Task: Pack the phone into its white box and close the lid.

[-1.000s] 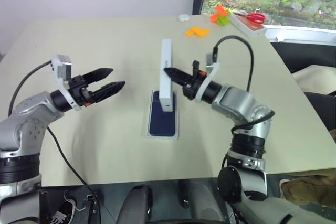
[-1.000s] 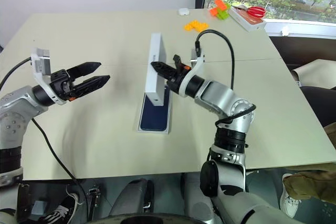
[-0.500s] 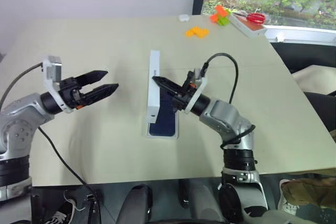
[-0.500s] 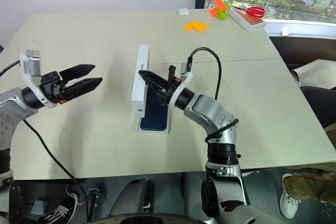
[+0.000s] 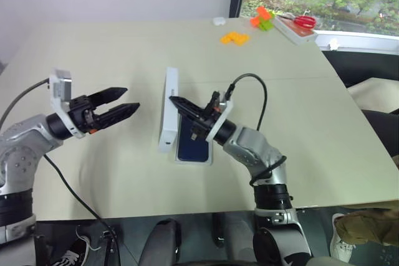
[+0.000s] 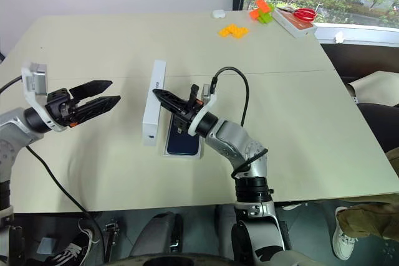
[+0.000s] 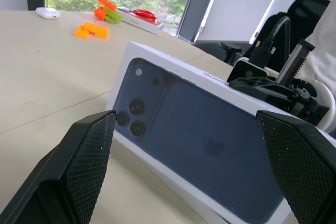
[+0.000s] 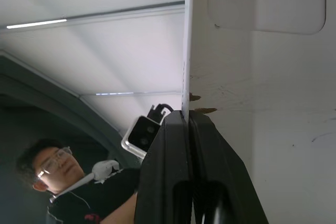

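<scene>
My right gripper should release the lid along the white box's long edge [image 5: 179, 125], on the side that faces my left gripper.
The dark blue phone [image 5: 191, 147] lies flat in the white box [image 5: 192, 162] at the table's near middle. The lid [image 5: 168, 110] stands on its long edge just left of the box, with its printed phone picture [image 7: 210, 145] facing my left gripper. Whether its lower edge touches the table I cannot tell. My right gripper [image 5: 174, 100] reaches over the box and is shut on the lid's upper rim [image 8: 252, 103]. My left gripper [image 5: 132, 98] hovers open to the left of the lid, level with it and apart from it.
Orange blocks [image 5: 234, 37], an orange-green block pile [image 5: 262, 17], a white earbud case [image 5: 217, 21] and red scissors [image 5: 303, 22] on a white box lie at the table's far right. A person [image 8: 58, 171] is in the right wrist view's background.
My right gripper has carried the lid leftward and lower, from above the box to its left side, rolling it as it went. The left gripper has stayed almost still and open.
</scene>
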Action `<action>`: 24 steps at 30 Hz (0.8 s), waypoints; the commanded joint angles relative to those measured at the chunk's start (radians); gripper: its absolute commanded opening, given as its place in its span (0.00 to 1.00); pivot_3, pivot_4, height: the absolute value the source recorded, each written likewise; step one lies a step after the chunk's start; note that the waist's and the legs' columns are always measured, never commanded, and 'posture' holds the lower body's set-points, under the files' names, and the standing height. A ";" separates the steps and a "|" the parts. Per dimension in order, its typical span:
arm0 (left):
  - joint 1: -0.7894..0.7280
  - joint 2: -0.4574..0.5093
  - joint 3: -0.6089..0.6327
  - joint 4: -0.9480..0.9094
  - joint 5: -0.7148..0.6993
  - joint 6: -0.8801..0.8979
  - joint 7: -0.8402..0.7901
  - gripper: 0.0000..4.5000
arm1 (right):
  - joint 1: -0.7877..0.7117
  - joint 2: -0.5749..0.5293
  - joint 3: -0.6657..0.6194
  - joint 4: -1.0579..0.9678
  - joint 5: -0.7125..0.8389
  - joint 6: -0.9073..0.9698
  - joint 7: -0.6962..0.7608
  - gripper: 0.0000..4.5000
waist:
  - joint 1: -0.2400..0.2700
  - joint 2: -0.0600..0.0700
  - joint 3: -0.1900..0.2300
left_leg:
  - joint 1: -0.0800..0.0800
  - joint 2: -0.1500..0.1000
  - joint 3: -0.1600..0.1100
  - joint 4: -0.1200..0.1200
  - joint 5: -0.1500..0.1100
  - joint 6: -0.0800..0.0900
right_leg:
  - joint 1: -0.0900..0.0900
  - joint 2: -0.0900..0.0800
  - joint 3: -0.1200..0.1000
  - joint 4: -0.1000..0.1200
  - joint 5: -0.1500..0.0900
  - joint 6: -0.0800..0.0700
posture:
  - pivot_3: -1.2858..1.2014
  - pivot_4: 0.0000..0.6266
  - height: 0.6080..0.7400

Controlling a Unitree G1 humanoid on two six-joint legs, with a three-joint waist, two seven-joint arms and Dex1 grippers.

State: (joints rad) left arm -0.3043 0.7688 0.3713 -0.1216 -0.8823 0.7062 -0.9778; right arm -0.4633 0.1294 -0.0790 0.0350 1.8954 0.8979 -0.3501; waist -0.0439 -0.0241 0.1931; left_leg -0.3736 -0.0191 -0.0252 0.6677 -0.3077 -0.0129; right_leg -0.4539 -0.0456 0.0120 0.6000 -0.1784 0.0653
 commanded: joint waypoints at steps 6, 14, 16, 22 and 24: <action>-0.007 -0.010 -0.007 -0.037 0.007 -0.019 -0.001 1.00 | 0.021 -0.014 0.015 0.024 -0.113 -0.006 0.094 0.01 | 0.000 0.000 0.000 | 0.000 0.000 0.000 0.000 0.000 0.000 | 0.000 0.000 0.000 0.000 0.000 0.000 | 0.52 0.24 1.00; 0.014 -0.006 -0.021 -0.036 0.045 -0.033 -0.012 1.00 | 0.045 -0.010 0.000 0.048 -0.193 0.000 0.117 0.01 | 0.000 0.000 0.000 | 0.000 0.000 0.000 0.000 0.000 0.000 | 0.000 0.000 0.000 0.000 0.000 0.000 | 0.52 0.24 1.00; 0.032 -0.002 -0.027 -0.030 0.063 -0.042 -0.015 1.00 | 0.051 -0.018 -0.006 0.042 -0.197 0.004 0.118 0.01 | 0.000 0.000 0.000 | 0.000 0.000 0.001 0.000 0.000 0.000 | 0.000 0.000 0.000 0.000 0.000 0.000 | 0.52 0.24 1.00; 0.068 -0.026 -0.052 -0.012 0.110 -0.074 -0.004 1.00 | 0.088 -0.047 -0.015 0.004 -0.179 0.027 0.106 0.01 | 0.003 0.000 0.000 | 0.000 0.000 0.001 0.000 0.000 0.000 | 0.000 0.000 0.001 0.000 0.000 0.000 | 0.52 0.24 1.00; 0.069 -0.032 -0.052 -0.011 0.111 -0.070 -0.002 1.00 | 0.091 -0.051 -0.015 -0.002 -0.172 0.028 0.102 0.01 | 0.003 0.000 -0.001 | 0.000 0.000 0.001 0.001 0.000 0.000 | 0.000 -0.001 0.001 0.000 0.000 0.000 | 0.52 0.24 1.00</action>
State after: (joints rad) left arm -0.2353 0.7353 0.3208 -0.1206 -0.7734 0.6489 -0.9796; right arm -0.3830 0.0836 -0.0875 0.0648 1.7091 0.9169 -0.2417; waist -0.0410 -0.0246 0.1925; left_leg -0.3734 -0.0194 -0.0245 0.6682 -0.3077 -0.0129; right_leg -0.4534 -0.0462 0.0126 0.5998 -0.1784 0.0653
